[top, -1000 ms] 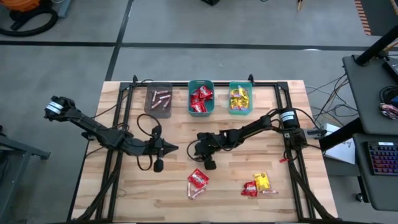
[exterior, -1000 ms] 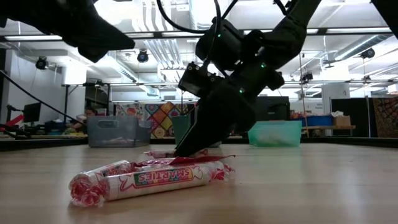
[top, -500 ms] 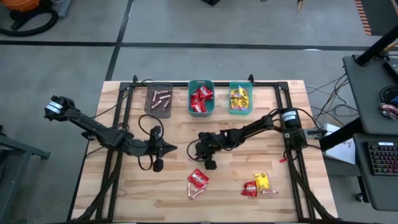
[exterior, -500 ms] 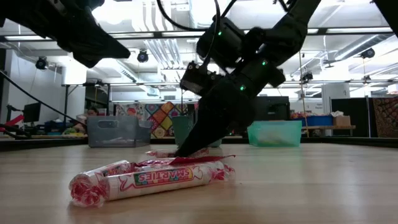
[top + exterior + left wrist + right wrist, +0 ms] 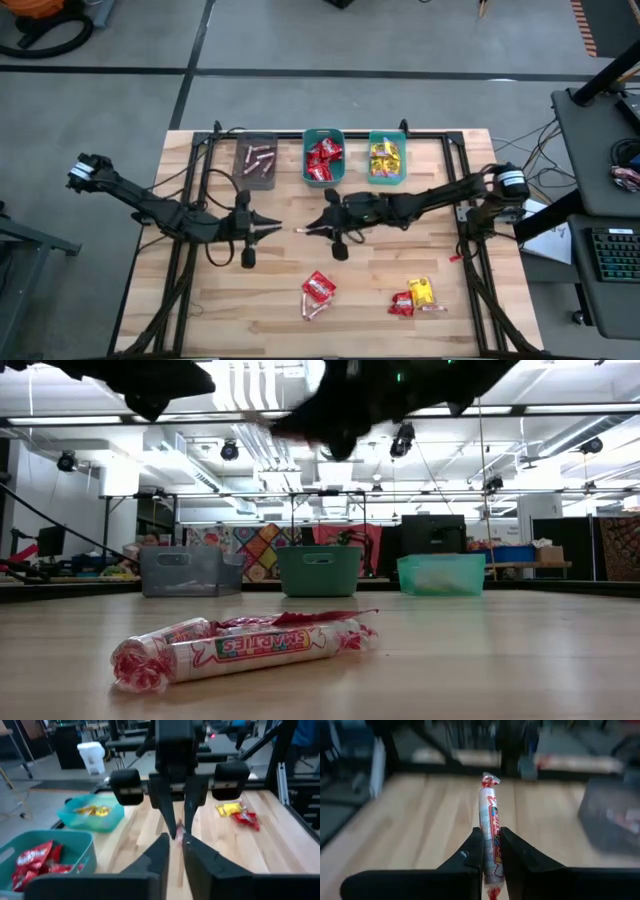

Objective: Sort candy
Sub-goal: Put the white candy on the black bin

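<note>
I can see my left gripper's fingers are almost closed, short of the candy roll's loose end, so next I open them, move in and grip it for the grey bin (image 5: 256, 162).
A white candy roll with red twisted ends (image 5: 489, 810) sticks out of my right gripper (image 5: 490, 837), which is shut on it above the middle of the table (image 5: 313, 228). My left gripper (image 5: 277, 230) faces it from the table's left, its fingers (image 5: 192, 851) a narrow gap apart, and the roll's free end (image 5: 178, 826) hangs just beyond them. I cannot tell whether they touch it. Loose candy lies near the front: a red packet (image 5: 318, 287), two rolls (image 5: 240, 645), another red packet (image 5: 401, 304) and a yellow packet (image 5: 421, 291). My right gripper pinches the roll's long sides (image 5: 490, 851) between its two fingers, over the half nearer the wrist. The fingers come nearly level from the table's right and lie along the roll. Its other half (image 5: 488, 795) sticks out past the fingertips toward my left gripper, lifted clear of the table.
Three bins stand in a row at the far edge: a grey one (image 5: 255, 160) with stick pieces, a teal one (image 5: 323, 157) with red packets, and a lighter teal one (image 5: 386, 158) with yellow packets. A black frame (image 5: 200, 180) runs along the table's sides.
My right gripper has risen from the table with the roll and tipped from steeply down to nearly level, pointing toward my left gripper. The roll is now lifted clear. My left gripper has risen a little.
</note>
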